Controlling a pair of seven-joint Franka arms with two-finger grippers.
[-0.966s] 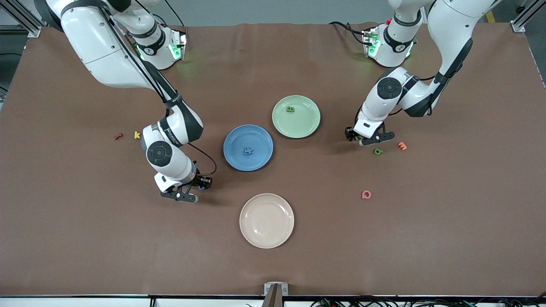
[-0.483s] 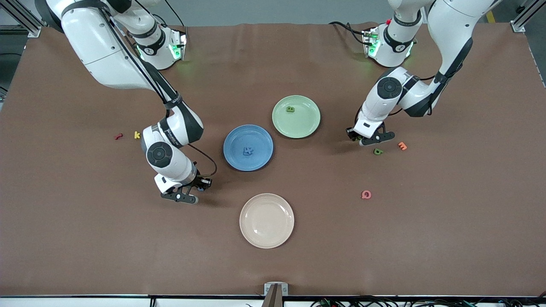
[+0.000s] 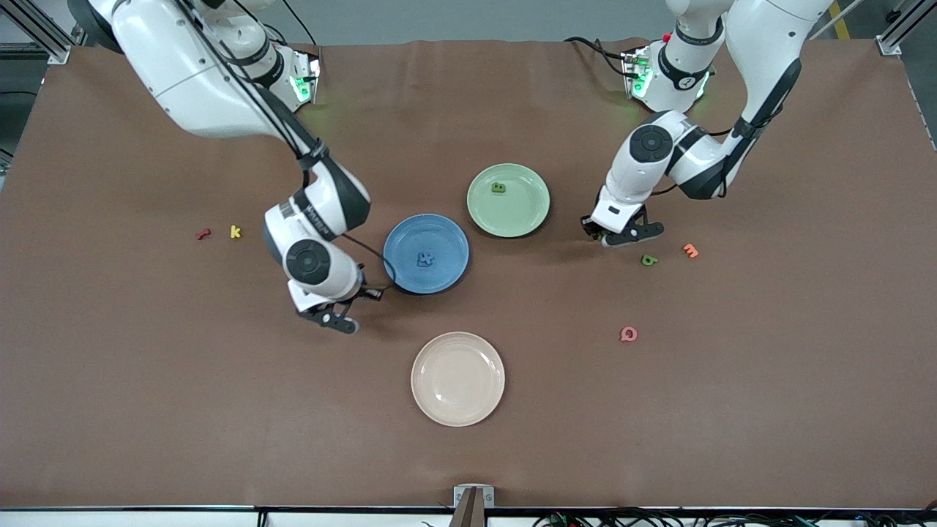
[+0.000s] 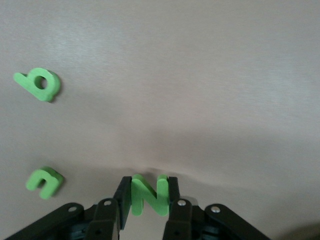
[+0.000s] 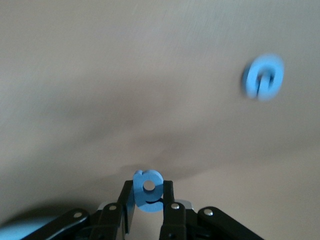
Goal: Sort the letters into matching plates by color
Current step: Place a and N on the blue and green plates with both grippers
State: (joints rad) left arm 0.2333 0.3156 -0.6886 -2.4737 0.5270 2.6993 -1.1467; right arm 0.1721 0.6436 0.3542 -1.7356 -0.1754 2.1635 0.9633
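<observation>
The green N, held a little above the table now, will be released by my left gripper in the pale green plate [image 3: 517, 193], beside the green B.
My left gripper [image 4: 147, 186] is shut on a green letter N [image 4: 148, 194], held a little above the table beside the pale green plate [image 3: 521, 212]. A green B [image 3: 498, 188] lies in that plate. Green letters b [image 4: 39, 84] and u [image 4: 44, 181] lie on the table near it. My right gripper [image 5: 148, 192] is shut on a blue letter a [image 5: 148, 198], over the table next to the blue plate [image 3: 410, 238]. That plate holds one blue letter [image 3: 424, 258]. Another blue letter [image 5: 263, 77] lies on the table.
A cream-beige plate [image 3: 457, 378] sits nearer the front camera than the blue one. An orange letter [image 3: 690, 250] and a pink letter [image 3: 628, 334] lie toward the left arm's end. A red letter [image 3: 203, 234] and a yellow k [image 3: 235, 232] lie toward the right arm's end.
Both grippers have shut on letters and lifted them. The right gripper has moved toward the blue plate, the left one a little toward the green plate.
</observation>
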